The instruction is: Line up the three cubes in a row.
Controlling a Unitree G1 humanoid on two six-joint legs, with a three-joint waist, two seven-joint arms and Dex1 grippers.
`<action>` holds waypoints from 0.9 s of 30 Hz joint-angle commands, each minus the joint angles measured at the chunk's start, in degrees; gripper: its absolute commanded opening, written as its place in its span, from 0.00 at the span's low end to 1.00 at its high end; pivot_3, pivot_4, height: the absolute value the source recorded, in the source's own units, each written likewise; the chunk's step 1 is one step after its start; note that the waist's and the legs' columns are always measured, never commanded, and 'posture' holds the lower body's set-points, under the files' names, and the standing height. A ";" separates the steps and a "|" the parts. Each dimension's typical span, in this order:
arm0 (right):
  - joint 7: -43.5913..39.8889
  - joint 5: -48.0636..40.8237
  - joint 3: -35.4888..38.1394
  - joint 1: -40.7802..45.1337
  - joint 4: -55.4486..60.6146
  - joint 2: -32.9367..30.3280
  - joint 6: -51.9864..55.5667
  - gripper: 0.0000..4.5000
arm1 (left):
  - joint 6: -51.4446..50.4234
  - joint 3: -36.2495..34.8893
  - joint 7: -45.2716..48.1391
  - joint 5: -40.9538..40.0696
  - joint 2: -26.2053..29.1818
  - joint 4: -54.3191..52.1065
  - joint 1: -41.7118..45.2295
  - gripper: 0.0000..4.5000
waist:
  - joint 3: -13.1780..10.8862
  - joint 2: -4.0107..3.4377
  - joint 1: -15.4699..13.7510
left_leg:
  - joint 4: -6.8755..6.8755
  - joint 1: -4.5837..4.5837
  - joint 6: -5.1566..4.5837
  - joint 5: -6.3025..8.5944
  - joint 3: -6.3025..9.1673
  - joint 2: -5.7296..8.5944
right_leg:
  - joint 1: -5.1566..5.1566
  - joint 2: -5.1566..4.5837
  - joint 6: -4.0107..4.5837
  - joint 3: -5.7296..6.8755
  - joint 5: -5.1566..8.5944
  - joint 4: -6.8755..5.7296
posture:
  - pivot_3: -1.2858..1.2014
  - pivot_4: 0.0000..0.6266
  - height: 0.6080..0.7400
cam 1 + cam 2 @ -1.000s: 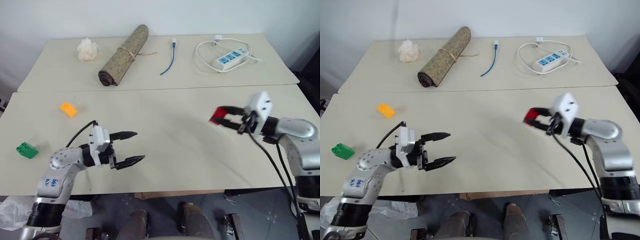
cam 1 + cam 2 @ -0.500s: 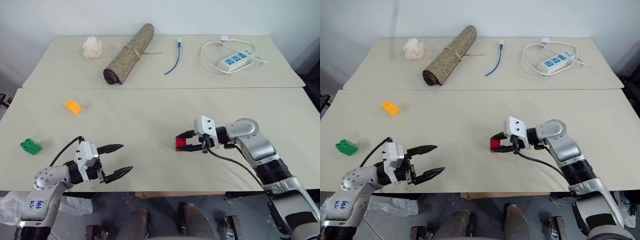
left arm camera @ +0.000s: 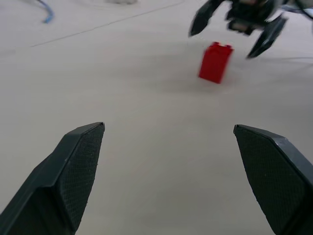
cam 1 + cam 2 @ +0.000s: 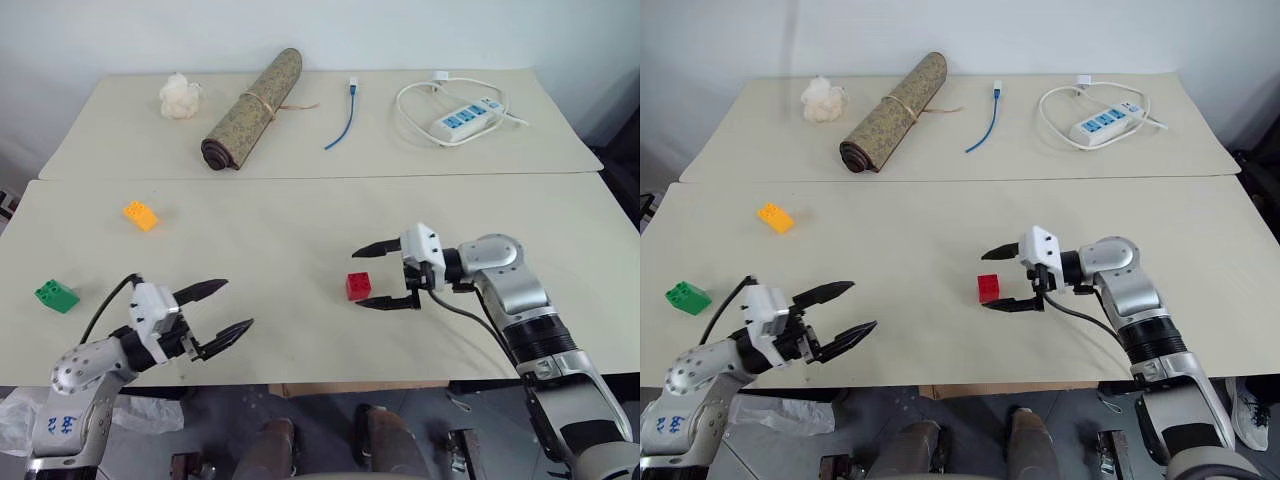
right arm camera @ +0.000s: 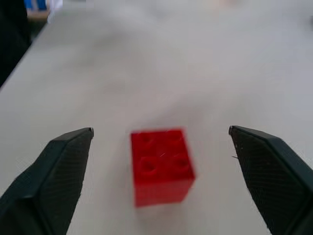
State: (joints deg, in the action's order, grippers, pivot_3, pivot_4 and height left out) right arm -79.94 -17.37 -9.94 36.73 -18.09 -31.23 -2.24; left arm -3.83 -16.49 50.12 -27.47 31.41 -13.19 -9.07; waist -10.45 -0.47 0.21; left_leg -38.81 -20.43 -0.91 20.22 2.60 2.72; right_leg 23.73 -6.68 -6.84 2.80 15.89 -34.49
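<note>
The green cube must join the red cube's row, so next my left gripper will close on opposite sides of the green cube (image 4: 57, 297), with its studs between my fingers.
A red cube (image 4: 359, 286) stands on the near table (image 4: 300, 230), right of centre, studs up. My right gripper (image 4: 365, 276) is open around it, one finger on each side, neither touching; the right wrist view shows the red cube (image 5: 161, 165) free between the fingers. An orange-yellow cube (image 4: 140, 215) lies far left, and a green cube (image 4: 55, 295) sits nearer the left edge. My left gripper (image 4: 232, 308) hovers open and empty at the front left, pointing toward the red cube (image 3: 215, 61).
On the far table lie a white fluffy lump (image 4: 181, 96), a rolled mat (image 4: 250, 110), a blue cable (image 4: 340, 126) and a white power strip (image 4: 463, 118) with its coiled cord. A seam separates the two tables.
My right gripper has opened and let go of the red cube, which now stands on the table. My left gripper has drifted left and back, still open.
</note>
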 commanded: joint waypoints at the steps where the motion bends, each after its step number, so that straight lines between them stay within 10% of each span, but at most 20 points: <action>1: -1.84 -5.54 4.36 -2.89 6.50 -0.05 -2.43 0.99 | 5.91 -6.38 -5.27 1.16 -3.94 2.32 -4.73 1.00 | 0.00 0.00 -0.08 | -0.02 0.00 0.04 0.02 0.00 -0.07 | -0.01 0.02 0.01 0.02 -0.01 0.03 | 0.52 0.24 1.00; 15: -4.96 -15.31 8.04 -17.66 17.30 5.00 -11.33 0.99 | 14.22 -28.23 -28.57 -3.86 -21.59 11.27 -18.02 1.00 | -0.01 0.08 -0.36 | -0.26 0.11 -0.10 0.42 -0.13 -0.25 | -0.27 0.07 0.03 0.00 0.00 0.44 | 0.52 0.24 1.00; 27: -5.86 -16.98 11.03 -17.18 13.42 3.50 -10.22 0.99 | 11.31 -26.65 -46.04 -3.55 -24.53 2.73 -6.75 1.00 | 0.13 0.33 -1.73 | -0.31 0.13 -0.14 0.48 -0.09 -0.27 | -0.32 0.05 0.07 0.03 -0.03 0.47 | 0.52 0.24 1.00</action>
State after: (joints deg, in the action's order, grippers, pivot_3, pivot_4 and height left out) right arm -85.19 -32.97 -0.05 19.37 -5.98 -27.47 -12.43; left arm 8.15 -43.33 7.68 -32.56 6.15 -7.35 -16.10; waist -10.32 -0.14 -1.52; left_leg -39.12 -20.30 -1.03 20.70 2.49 2.45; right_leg 23.41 -6.60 -6.77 2.81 15.86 -34.04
